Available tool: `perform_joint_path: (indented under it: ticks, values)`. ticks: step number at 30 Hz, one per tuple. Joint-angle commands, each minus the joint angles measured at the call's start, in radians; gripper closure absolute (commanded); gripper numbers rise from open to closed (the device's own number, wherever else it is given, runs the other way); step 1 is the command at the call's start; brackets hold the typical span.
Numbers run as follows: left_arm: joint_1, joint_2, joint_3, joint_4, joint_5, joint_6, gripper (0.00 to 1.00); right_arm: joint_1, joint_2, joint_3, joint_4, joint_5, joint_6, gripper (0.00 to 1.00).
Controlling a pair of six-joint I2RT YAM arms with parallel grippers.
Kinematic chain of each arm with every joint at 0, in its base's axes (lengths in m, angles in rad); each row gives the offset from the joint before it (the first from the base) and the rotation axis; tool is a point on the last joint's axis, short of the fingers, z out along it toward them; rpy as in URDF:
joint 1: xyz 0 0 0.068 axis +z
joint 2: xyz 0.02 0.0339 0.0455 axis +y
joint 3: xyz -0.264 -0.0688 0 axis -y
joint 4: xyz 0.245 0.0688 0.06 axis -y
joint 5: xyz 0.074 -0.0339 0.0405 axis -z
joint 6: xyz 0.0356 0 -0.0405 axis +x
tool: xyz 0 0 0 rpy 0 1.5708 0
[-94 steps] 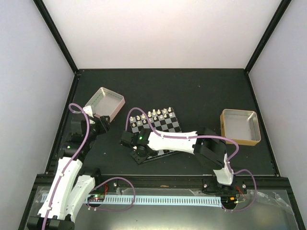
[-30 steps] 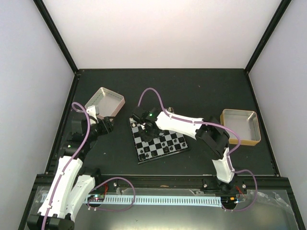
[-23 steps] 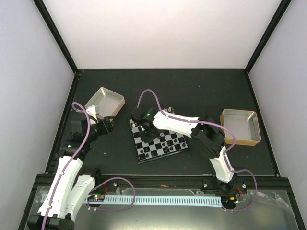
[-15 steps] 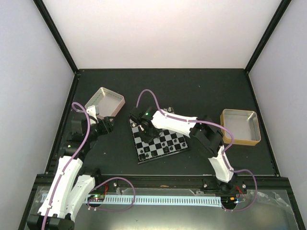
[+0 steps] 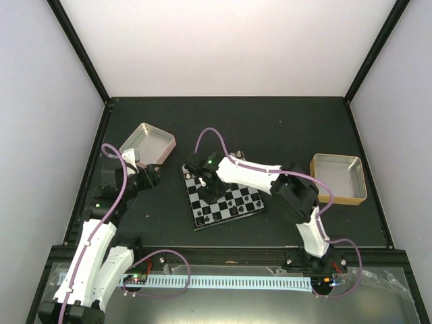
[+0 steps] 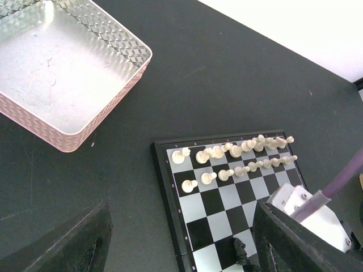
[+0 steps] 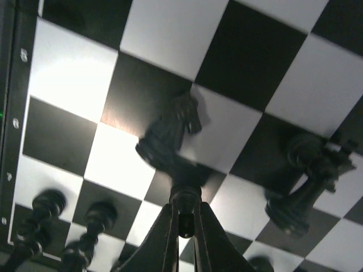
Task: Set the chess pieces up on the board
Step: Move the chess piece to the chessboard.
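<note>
The small black piece (image 5: 210, 199) between my right gripper's fingers should next be set down on the board near the other black pieces, where my right gripper will open and let go of it.
The board (image 5: 226, 202) lies at the table's middle, with white chess pieces (image 6: 232, 157) in two rows at its far side. My right gripper (image 5: 208, 191) hangs over the board's left part, shut on a small black piece (image 7: 185, 199) held by its top between the fingertips (image 7: 170, 226). A black knight (image 7: 169, 135) lies on its side just beyond it, a taller black piece (image 7: 303, 190) to the right, and black pawns (image 7: 45, 209) at the lower left. My left gripper (image 6: 181, 241) hovers open and empty left of the board (image 6: 227, 198).
A pink-sided metal tray (image 5: 147, 143) sits at the back left, close to my left gripper (image 5: 150, 175). A tan-sided tray (image 5: 337, 177) sits at the right. Black rails edge the table on both sides.
My right gripper's fingers have closed on the small black piece over the board's left part. The arm shifted only slightly. The left arm has stayed still.
</note>
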Motion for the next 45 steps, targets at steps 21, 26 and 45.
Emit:
perform_joint_path:
  ticks: [21,26,45]
  values:
    - [-0.006,-0.01,-0.008,0.02,0.012,0.016,0.3,0.027,-0.099,-0.094,0.006,-0.091,0.0,0.96]
    - [-0.007,-0.012,-0.011,0.018,0.014,0.013,0.3,0.029,-0.1,-0.088,-0.004,-0.076,0.004,0.82]
    - [-0.008,-0.035,0.005,-0.02,-0.036,0.011,0.29,0.028,0.021,0.114,-0.008,0.07,0.397,0.66]
